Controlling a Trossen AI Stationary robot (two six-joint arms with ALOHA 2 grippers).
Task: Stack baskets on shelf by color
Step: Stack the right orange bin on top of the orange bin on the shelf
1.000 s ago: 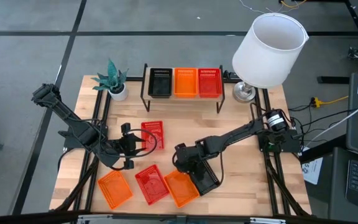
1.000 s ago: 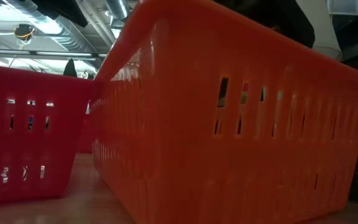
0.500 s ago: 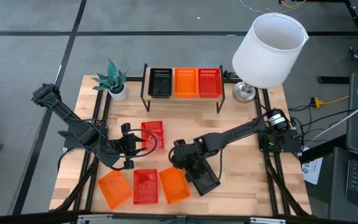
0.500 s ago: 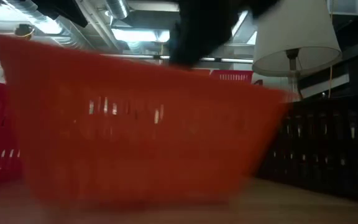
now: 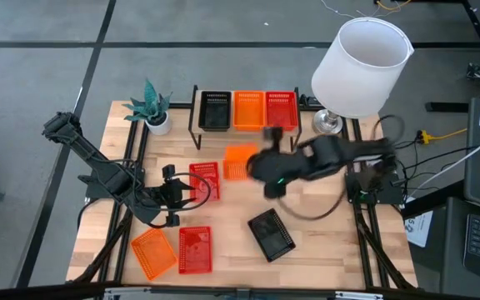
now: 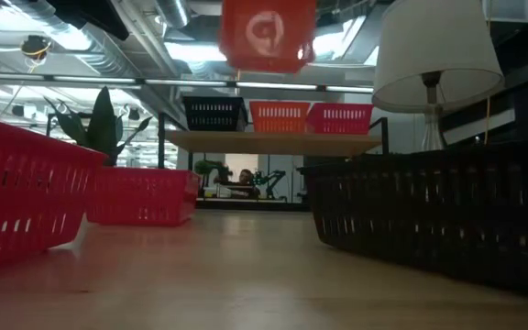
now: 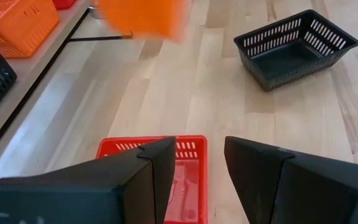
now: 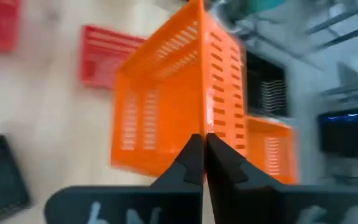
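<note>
Next, I put the orange basket down with my right gripper and take its near side (image 8: pixel 129 121) before I shelve it, because it hangs tipped from its shelf-side.
The shelf (image 5: pixel 247 127) at the table's far side carries a black (image 5: pixel 215 110), an orange (image 5: pixel 249 110) and a red basket (image 5: pixel 281 110) side by side. My right gripper (image 5: pixel 255 165) is shut on another orange basket (image 5: pixel 240 162), high above the table's middle; the basket also shows in the low view (image 6: pixel 269 35). My left gripper (image 7: pixel 215 163) is open at the left, its fingers over the near end of a red basket (image 5: pixel 205 179) that rests on the table. A black basket (image 5: pixel 271 235), a red one (image 5: pixel 195 248) and an orange one (image 5: pixel 153 253) sit near the front edge. My right gripper pinches a thin edge of the orange basket's perforated wall (image 8: pixel 202 121) between its two shut fingers. The basket is lifted clear of the table and tipped on its side, its bottom (image 6: pixel 266 32) facing the table's near edge.
A potted plant (image 5: pixel 152 108) stands left of the shelf. A lamp with a big white shade (image 5: pixel 361 67) stands right of the shelf and overhangs its end. Bare wood lies between the shelf and the loose baskets.
My right gripper slid the orange basket at the front edge leftward, squaring it and pushing the red basket beside it left. It then lifted the orange basket clear and swung it fast up toward the shelf, and the basket tipped onto its side.
</note>
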